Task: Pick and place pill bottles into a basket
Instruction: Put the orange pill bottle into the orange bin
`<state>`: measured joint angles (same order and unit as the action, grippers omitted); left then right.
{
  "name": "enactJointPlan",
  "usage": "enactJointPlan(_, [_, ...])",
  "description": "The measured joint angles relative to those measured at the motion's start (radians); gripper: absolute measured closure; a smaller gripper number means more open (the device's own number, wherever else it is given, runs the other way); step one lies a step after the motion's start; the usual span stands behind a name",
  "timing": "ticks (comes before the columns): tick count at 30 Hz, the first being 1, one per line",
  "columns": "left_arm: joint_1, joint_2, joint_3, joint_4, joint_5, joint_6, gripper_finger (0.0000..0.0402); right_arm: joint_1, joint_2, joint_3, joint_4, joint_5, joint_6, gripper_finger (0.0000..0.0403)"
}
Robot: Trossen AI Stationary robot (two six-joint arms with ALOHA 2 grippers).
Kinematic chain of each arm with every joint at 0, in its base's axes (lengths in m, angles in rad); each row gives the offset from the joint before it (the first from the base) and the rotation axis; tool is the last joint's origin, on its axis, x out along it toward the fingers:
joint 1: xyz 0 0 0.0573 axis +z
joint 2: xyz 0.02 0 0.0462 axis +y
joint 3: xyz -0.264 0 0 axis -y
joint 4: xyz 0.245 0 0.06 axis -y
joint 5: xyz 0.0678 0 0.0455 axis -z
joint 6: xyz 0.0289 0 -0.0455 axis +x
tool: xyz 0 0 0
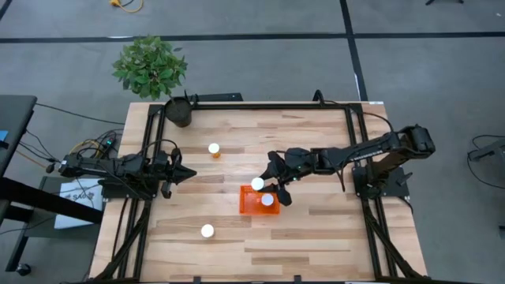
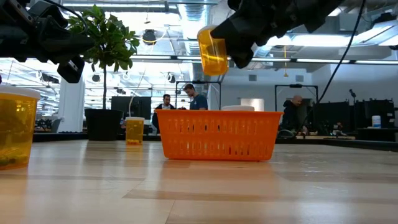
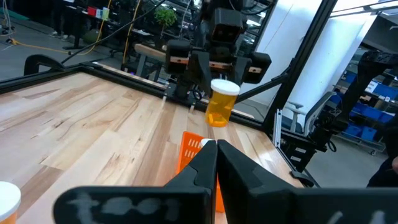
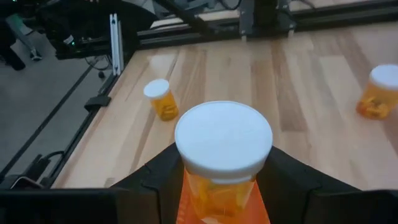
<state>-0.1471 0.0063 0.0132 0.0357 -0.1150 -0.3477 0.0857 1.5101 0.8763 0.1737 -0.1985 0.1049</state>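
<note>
I should use my right gripper to release the pill bottle in the orange basket's far corner [image 1: 252,192] on the side that is toward my left gripper.
The orange basket [image 1: 251,207] stands mid-table and also shows in the low view [image 2: 217,134]. One pill bottle's white cap [image 1: 267,200] shows inside it. My right gripper [image 1: 267,186] is shut on a second pill bottle [image 2: 213,50], held above the basket's far left part. A third bottle [image 1: 214,149] stands on its base on the table, toward the far left of the basket. A fourth [image 1: 207,230] stands near the front edge. My left gripper [image 1: 188,175] waits shut and empty at the table's left. My right gripper pinches the bottle's orange body [image 4: 214,196] just below the white cap [image 4: 224,137], one finger [image 4: 155,177] on each side. The fingers come roughly level from the table's right. The bottle is lifted clear above the basket, cap up and slightly tilted.
A dark round pot [image 1: 179,112] with a green plant [image 1: 150,67] stands at the table's far left corner. A black frame runs along the table's edges. People [image 2: 196,96] stand in the room beyond the table.
</note>
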Motion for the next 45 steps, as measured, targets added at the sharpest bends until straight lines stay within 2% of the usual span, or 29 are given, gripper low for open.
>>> enactJointPlan(7, [0.0, 0.0, 0.0, 0.0, 0.0, 0.0, 0.0402, 0.044, 0.0, -0.023, 0.046, 0.041, -0.004, 0.0235])
enactJointPlan(12, [0.0, 0.0, 0.0, 0.0, 0.0, 0.0, 0.0402, 0.03, 0.0, -0.092, 0.139, 0.045, 0.019, 0.0237])
enactJointPlan(19, [0.0, 0.0, 0.0, 0.0, 0.0, 0.0, 0.0402, 0.018, 0.006, -0.115, 0.153, 0.045, 0.003, 0.0235])
enactJointPlan(23, [0.0, 0.0, 0.0, 0.0, 0.0, 0.0, 0.0402, 0.006, 0.065, -0.117, 0.168, 0.033, -0.009, 0.0237])
enactJointPlan(28, [0.0, 0.0, 0.0, 0.0, 0.0, 0.0, 0.0402, 0.012, 0.14, -0.117, 0.272, -0.01, 0.002, 0.0235])
enactJointPlan(37, [0.0, 0.0, 0.0, 0.0, 0.0, 0.0, 0.0402, 0.007, 0.166, -0.114, 0.326, -0.021, 0.006, 0.0239])
enactJointPlan(45, [0.0, 0.0, 0.0, 0.0, 0.0, 0.0, 0.0402, -0.007, 0.25, -0.114, 0.365, -0.037, 0.005, 0.0238])
